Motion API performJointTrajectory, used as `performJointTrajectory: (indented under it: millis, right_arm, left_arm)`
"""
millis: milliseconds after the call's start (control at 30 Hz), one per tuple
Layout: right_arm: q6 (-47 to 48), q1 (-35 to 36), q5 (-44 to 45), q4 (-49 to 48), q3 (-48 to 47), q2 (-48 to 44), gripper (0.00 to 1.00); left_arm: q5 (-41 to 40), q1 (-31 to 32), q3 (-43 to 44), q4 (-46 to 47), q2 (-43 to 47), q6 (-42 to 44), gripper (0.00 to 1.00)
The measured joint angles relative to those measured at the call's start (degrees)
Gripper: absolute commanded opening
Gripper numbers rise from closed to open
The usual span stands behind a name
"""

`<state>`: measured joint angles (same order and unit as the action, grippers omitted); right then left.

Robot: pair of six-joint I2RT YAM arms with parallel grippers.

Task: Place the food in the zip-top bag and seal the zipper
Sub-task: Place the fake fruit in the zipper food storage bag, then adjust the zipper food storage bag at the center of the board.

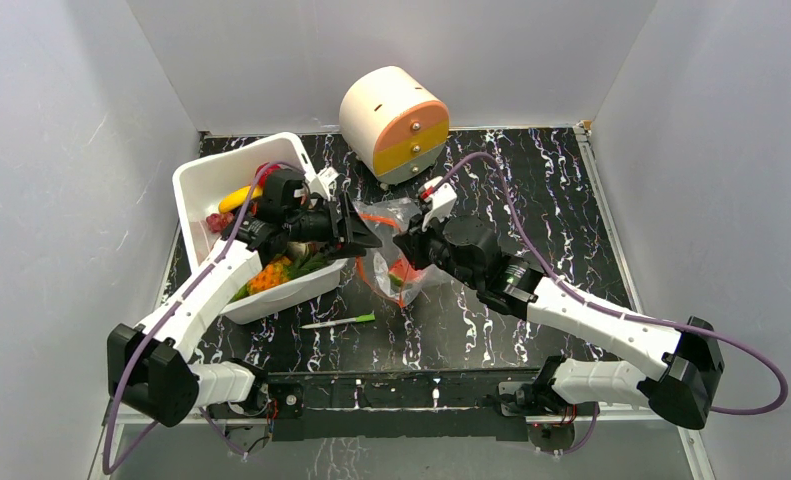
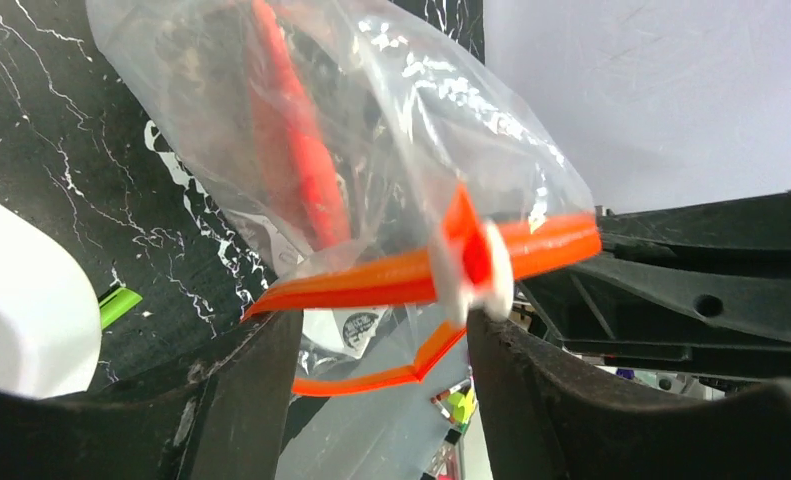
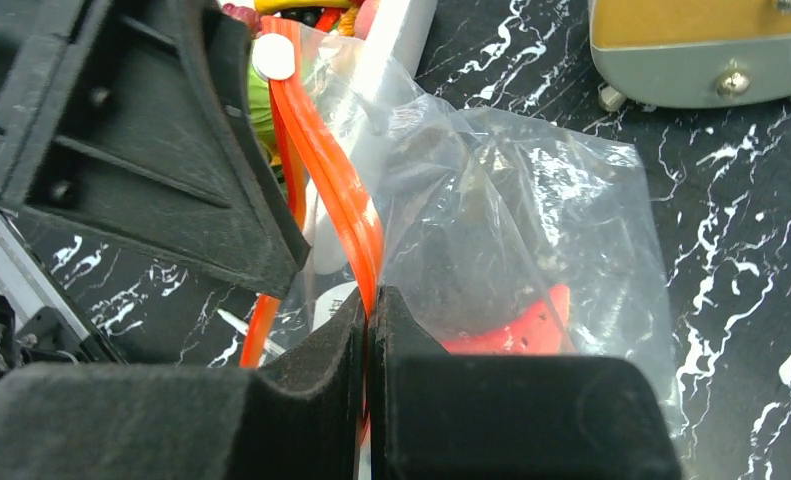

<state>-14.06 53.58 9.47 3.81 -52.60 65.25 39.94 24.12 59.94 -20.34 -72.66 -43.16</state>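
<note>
My left gripper needs to pinch the orange zipper edge [image 2: 371, 286] and pull the opening wide before getting more food, because the zip-top bag's opening hangs crumpled and narrow.
The zip-top bag [image 1: 396, 255] hangs crumpled between my two grippers, with red food [image 1: 403, 270] inside. My right gripper [image 3: 369, 305] is shut on the orange zipper [image 3: 336, 180], pinching the strip partway along one side. My left gripper [image 2: 381, 345] is open, its black fingers [image 2: 241, 400] standing apart on either side of the zipper [image 2: 371, 285]. The white slider [image 2: 471, 270] sits on the strip just above the right fingertip. A long red piece [image 2: 301, 140] shows through the clear plastic. More food [image 1: 269, 273] lies in the white bin.
The white bin [image 1: 233, 165] stands at the left under my left arm, holding a yellow piece [image 1: 236, 198] and others. A thin green-and-white stick [image 1: 339, 322] lies on the black marbled table. A round cream-and-orange drawer unit [image 1: 396, 122] stands at the back.
</note>
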Motion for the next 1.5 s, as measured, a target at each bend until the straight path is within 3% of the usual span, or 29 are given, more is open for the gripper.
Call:
performJointTrajectory:
  millis: [200,433,900,1000,1233,1500]
  right_arm:
    - [-6.21,0.04,4.35,1.64,0.0,-0.07,0.0]
    - [-10.36,0.04,9.97,4.26,-0.02,-0.39,0.0]
    - [-15.28,0.04,13.33,5.73,-0.57,-1.16,0.0]
    - [-16.04,0.04,13.31,5.7,-0.98,-1.14,0.0]
    - [-16.5,0.04,13.51,6.1,-1.86,-0.74,0.0]
    - [-14.32,0.04,23.06,14.53,-5.79,0.81,0.0]
  left_arm:
    - [-3.61,0.0,2.38,-2.89,1.68,0.98,0.62]
    - [-6.8,0.0,5.64,-6.62,4.98,3.82,0.7]
    - [-6.78,0.0,3.58,-2.36,5.35,6.8,0.67]
    - [-6.29,0.02,2.56,-0.26,4.09,6.21,0.59]
    - [-6.03,0.0,2.49,1.36,-0.13,5.64,0.03]
    - [-4.0,0.35,2.51,7.28,0.46,2.6,0.0]
